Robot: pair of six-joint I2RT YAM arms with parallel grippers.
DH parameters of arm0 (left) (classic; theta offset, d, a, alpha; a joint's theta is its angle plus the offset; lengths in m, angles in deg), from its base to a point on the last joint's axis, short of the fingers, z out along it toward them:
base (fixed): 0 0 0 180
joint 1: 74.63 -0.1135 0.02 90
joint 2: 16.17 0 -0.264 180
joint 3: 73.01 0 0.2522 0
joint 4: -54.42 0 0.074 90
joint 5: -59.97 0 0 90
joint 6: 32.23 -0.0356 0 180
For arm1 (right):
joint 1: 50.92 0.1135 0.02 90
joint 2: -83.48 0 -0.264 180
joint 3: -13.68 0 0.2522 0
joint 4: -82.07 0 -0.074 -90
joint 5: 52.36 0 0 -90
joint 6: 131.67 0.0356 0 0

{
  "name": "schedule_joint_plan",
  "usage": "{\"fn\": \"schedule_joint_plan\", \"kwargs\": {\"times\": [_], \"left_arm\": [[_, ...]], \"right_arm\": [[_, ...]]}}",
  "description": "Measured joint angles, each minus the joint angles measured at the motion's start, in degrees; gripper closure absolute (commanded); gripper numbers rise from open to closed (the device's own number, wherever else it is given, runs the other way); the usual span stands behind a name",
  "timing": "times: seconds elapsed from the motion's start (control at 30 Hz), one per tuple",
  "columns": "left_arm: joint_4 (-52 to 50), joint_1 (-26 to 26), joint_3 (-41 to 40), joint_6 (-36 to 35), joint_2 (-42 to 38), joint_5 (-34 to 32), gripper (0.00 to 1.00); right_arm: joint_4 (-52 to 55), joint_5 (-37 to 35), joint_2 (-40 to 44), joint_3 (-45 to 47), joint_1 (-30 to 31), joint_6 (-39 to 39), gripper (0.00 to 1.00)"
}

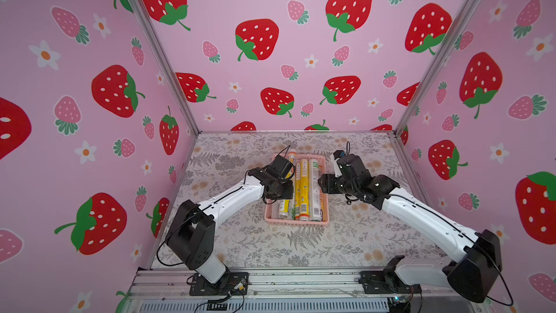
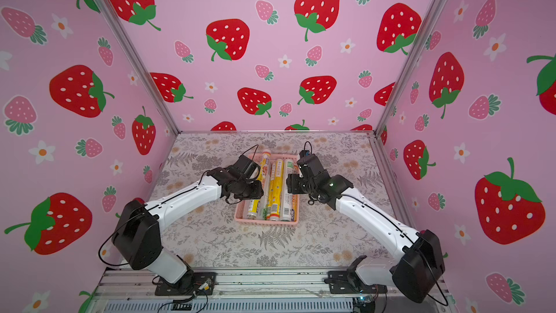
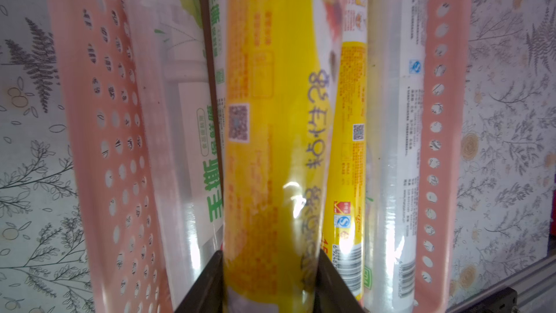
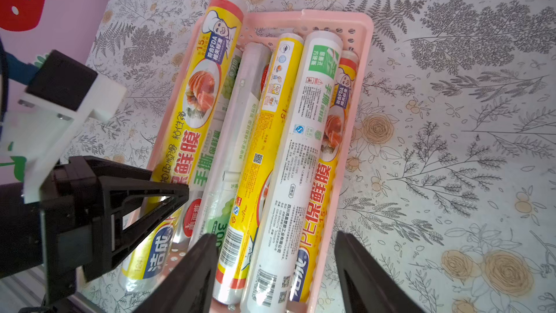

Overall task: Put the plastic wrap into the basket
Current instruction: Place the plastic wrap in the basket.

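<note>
The left gripper needs to release its yellow roll between the clear roll and the other yellow roll [image 1: 296, 189] [image 3: 292, 115] in the basket.
The pink basket [image 1: 296, 222] [image 2: 266, 221] sits mid-table with several rolls of plastic wrap lying lengthwise in it, among them a yellow one [image 1: 302, 188] [image 4: 267, 133] and a white one with green print [image 1: 314, 188] [image 4: 301, 146]. My left gripper [image 1: 285, 183] [image 3: 270, 254] is shut on another yellow roll [image 3: 270, 146] [image 4: 198, 106] [image 2: 264, 164] along the basket's left side. That roll's far end sticks out over the far rim [image 4: 337, 16]. My right gripper [image 4: 275, 236] [image 1: 323, 183] hangs open over the basket's right side, touching nothing.
The table has a grey-and-tan floral cover [image 1: 301, 245]. Pink strawberry walls close it in on the left, back and right. An aluminium rail [image 1: 301, 281] with both arm bases runs along the front edge.
</note>
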State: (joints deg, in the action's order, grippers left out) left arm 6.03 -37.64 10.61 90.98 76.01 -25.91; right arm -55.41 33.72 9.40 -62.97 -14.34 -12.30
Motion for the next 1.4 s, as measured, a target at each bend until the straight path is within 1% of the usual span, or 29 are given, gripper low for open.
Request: {"fn": "schedule_joint_plan", "kwargs": {"times": [0.2, 0.37, 0.63, 0.87, 1.0, 1.07, 1.13, 1.27, 1.4], "left_arm": [[0.94, 1.44, 0.2, 0.04, 1.42, -0.07, 0.58], [2.01, 2.1, -0.04, 0.9, 3.41, -0.63, 0.57], [3.08, 2.29, -0.59, 1.75, 4.39, -1.14, 0.56], [4.37, 2.71, -0.63, 2.86, 6.84, -1.11, 0.42], [4.72, 3.3, -0.63, 2.99, 7.34, -1.29, 0.31], [4.79, 3.37, -0.66, 2.99, 6.91, -1.6, 0.27], [4.92, 3.41, -0.66, 2.8, 6.19, -1.57, 0.24], [4.94, 3.52, -0.66, 2.36, 3.17, -1.68, 0.24], [4.66, 3.56, -0.7, 1.7, -0.46, -3.74, 0.2]], "right_arm": [[0.04, -0.02, 0.61, 0.81, 0.0, 0.02, 0.33], [0.04, -0.02, 0.59, 0.81, 0.0, -0.02, 0.33], [0.04, 0.02, 0.42, 0.81, 0.0, -0.02, 0.33], [0.04, 0.02, 0.22, 0.81, 0.0, -0.02, 0.33], [0.04, 0.0, -0.07, 0.81, 0.0, -0.02, 0.33], [0.04, 0.02, -0.2, 0.81, 0.0, -0.02, 0.33], [0.04, 0.0, -0.39, 0.81, 0.0, -0.02, 0.33], [0.02, -0.02, -0.55, 0.81, 0.0, -0.02, 0.33], [-0.02, 0.0, -0.55, 0.81, 0.0, -0.35, 0.33]]}}
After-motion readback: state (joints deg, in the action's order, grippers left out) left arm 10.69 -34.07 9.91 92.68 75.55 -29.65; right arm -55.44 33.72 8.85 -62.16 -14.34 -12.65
